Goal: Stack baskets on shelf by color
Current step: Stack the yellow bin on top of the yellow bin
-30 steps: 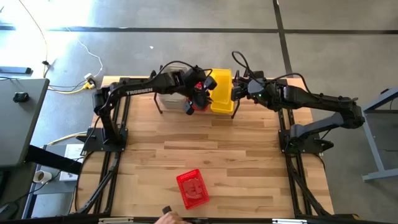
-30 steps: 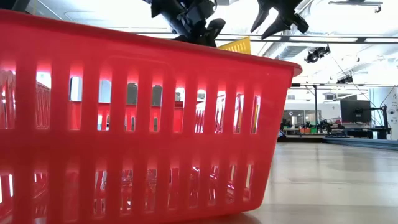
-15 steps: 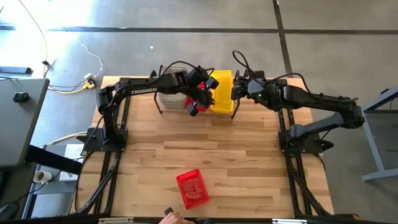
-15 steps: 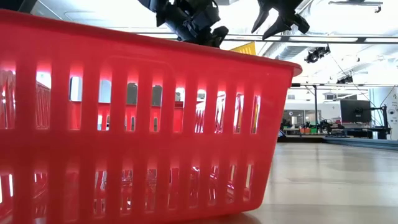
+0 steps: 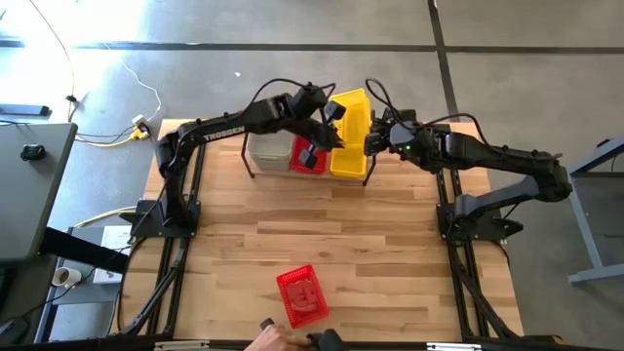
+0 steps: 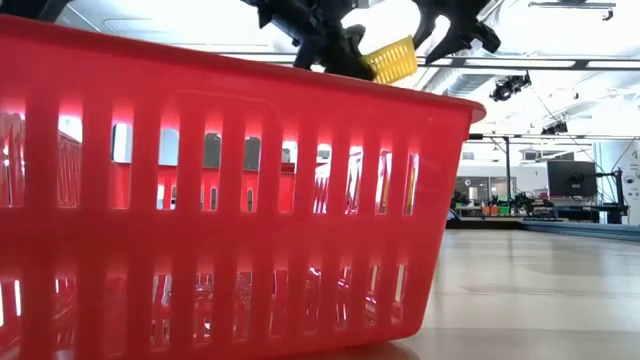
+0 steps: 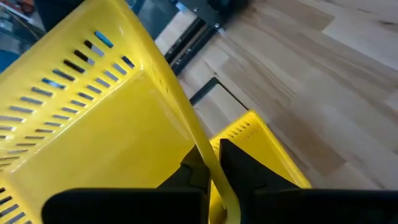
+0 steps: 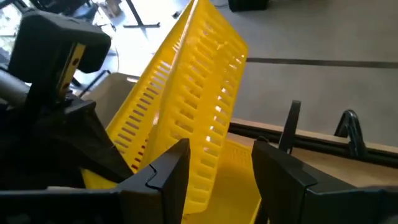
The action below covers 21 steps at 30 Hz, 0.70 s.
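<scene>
Next, my left gripper lets go of the tilted yellow basket inside the lower yellow basket on the shelf (image 5: 352,150) (image 7: 256,154).
On the shelf (image 5: 251,168) at the table's far middle stand a clear basket (image 5: 267,150), a red basket (image 5: 306,158) and a yellow basket (image 5: 348,160). A second yellow basket (image 5: 353,112) is tilted above the first, with my left gripper (image 5: 328,125) shut on it. My right gripper (image 5: 374,144) stands open just right of the yellow baskets; I see no touch. In the right wrist view the tilted basket (image 8: 193,93) rises just ahead of its fingers (image 8: 166,173). Another red basket (image 5: 302,295) rests on its bottom near the front edge. My left gripper pinches the tilted yellow basket's side-wall rim (image 7: 210,163), one finger inside the basket and one outside. The fingers slant down from the table's left. The basket is tipped up, its held side raised, above the lower yellow basket (image 7: 258,144); whether its low side still rests there is hidden.
The near red basket (image 6: 220,200) fills the low view's foreground. A person's hand (image 5: 278,339) shows at the table's front edge. Bare wooden tabletop (image 5: 322,229) lies between the shelf and the near red basket. The shelf's black upright rods (image 8: 292,124) stand beside my right gripper.
My left gripper has risen and gone toward the table's far edge, rolling as it went, still shut on the upper yellow basket. That basket has tipped up off the lower yellow basket, which has stayed on the shelf.
</scene>
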Motion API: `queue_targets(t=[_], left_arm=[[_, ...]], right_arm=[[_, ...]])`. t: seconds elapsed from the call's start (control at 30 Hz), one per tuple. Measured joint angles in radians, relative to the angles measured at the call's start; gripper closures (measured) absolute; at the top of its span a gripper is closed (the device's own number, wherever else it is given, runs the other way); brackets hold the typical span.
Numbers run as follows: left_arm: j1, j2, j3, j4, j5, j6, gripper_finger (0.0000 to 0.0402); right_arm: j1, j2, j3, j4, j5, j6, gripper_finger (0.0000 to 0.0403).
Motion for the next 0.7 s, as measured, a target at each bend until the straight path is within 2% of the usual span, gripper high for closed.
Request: queue_targets(t=[0.2,0.47,0.7], left_arm=[[0.000,0.082,0.104,-0.140,0.024,0.002,0.0392],[-0.003,0.121,0.106,-0.236,0.001,0.082,0.0392],[-0.022,0.130,0.106,-0.261,0.024,0.073,0.0392]], right_arm=[[0.001,0.003,-0.002,-0.034,-0.021,0.008,0.0242],[0.002,0.003,-0.002,-0.032,-0.041,0.011,0.0242],[0.002,0.003,-0.002,-0.034,-0.030,0.032,0.0242]])
